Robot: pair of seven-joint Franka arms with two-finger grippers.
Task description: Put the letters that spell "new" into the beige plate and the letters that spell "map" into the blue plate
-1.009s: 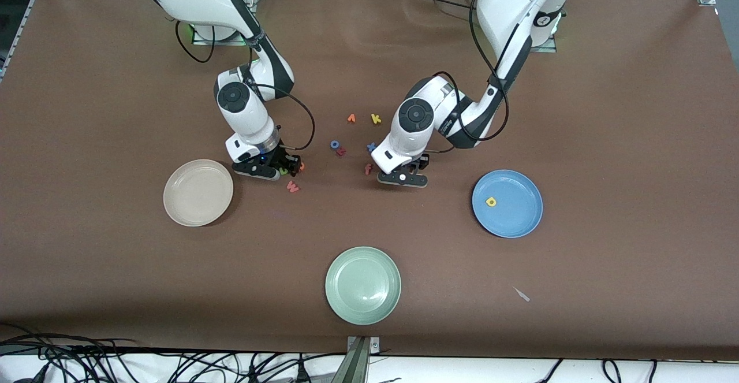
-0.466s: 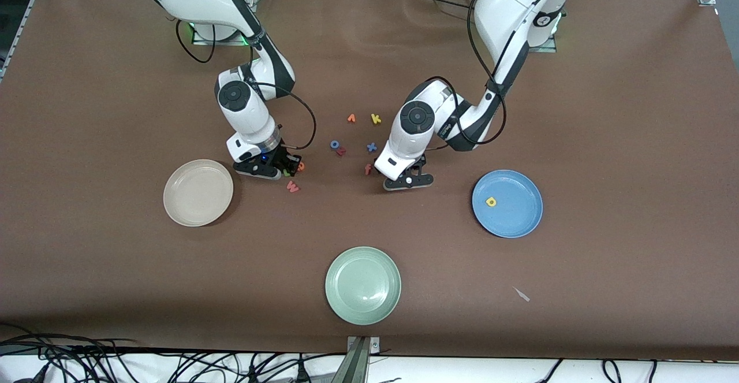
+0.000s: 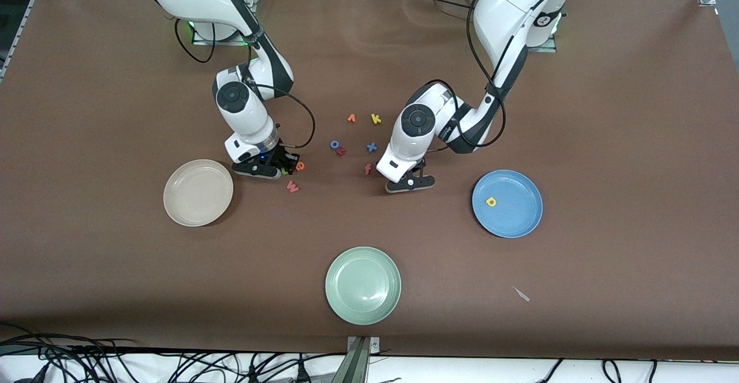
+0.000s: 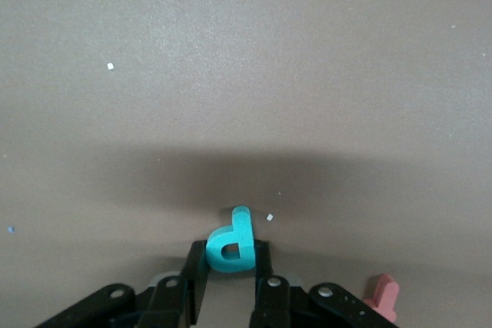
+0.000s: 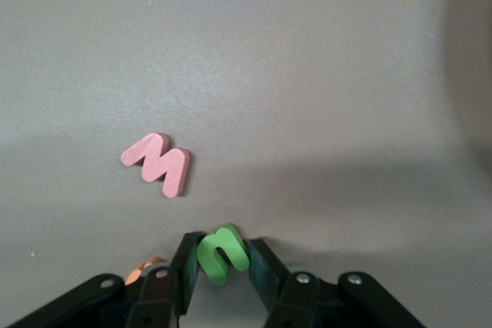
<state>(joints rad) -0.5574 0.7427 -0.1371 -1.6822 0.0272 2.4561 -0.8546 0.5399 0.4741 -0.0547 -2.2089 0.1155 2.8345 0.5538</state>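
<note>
My left gripper will release the teal p in the blue plate [image 3: 503,202], close beside the yellow a. The teal p is now low over the table.
My right gripper [image 5: 223,257] is shut on the olive-green n [image 5: 223,253], low over the table beside the beige plate [image 3: 185,198]. The salmon w [image 5: 157,164] lies flat close by, nearer the front camera [image 3: 293,186]. The orange e [image 3: 300,166] lies right beside the gripper. My left gripper [image 4: 231,263] is shut on the teal p [image 4: 231,242], low over the table between the loose letters and the blue plate [image 3: 519,212]. The yellow a [image 3: 491,201] lies in the blue plate. The beige plate holds nothing.
A pale green plate [image 3: 363,285] sits near the table's front edge. Loose letters lie between the arms: orange v [image 3: 351,118], yellow k [image 3: 376,119], blue o [image 3: 334,144], a dark red letter [image 3: 341,151], blue x [image 3: 372,147], orange f [image 3: 368,168].
Both grippers have closed, the right on the n first, then the left on the p. The left hand has shifted a little toward the blue plate.
</note>
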